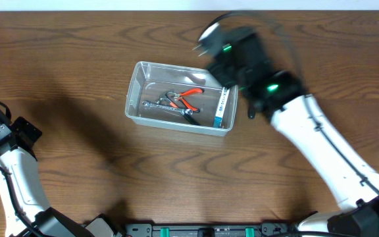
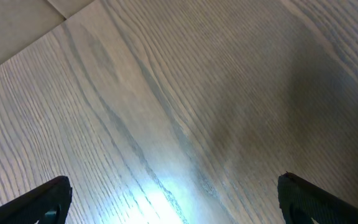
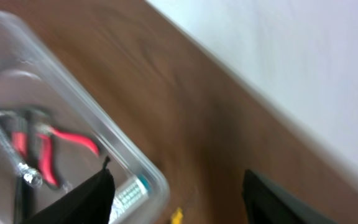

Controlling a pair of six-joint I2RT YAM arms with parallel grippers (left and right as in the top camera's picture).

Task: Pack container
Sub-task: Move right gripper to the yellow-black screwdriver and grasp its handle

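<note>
The yellow-tipped screwdriver lies on the table just outside the clear plastic container, and my right gripper will close on the black handle (image 1: 251,110) of that screwdriver.
The clear plastic container (image 1: 135,92) sits mid-table. It holds red-handled pliers (image 1: 191,97), a silver wrench (image 1: 158,105) and a small blue-and-white box (image 1: 224,106) along its right wall. My right gripper (image 1: 209,38) is blurred above the table behind the container's back right corner. In the right wrist view it (image 3: 179,205) is open and empty, with the container corner (image 3: 151,171), the pliers (image 3: 48,152) and the box end (image 3: 129,190) at its left finger. My left gripper (image 2: 173,205) is open and empty over bare wood, far from the container.
The left arm (image 1: 5,135) rests at the table's left front. A small yellow bit (image 3: 176,216) lies on the wood just outside the container corner. The table's back edge and a pale wall (image 3: 278,62) lie behind the right gripper.
</note>
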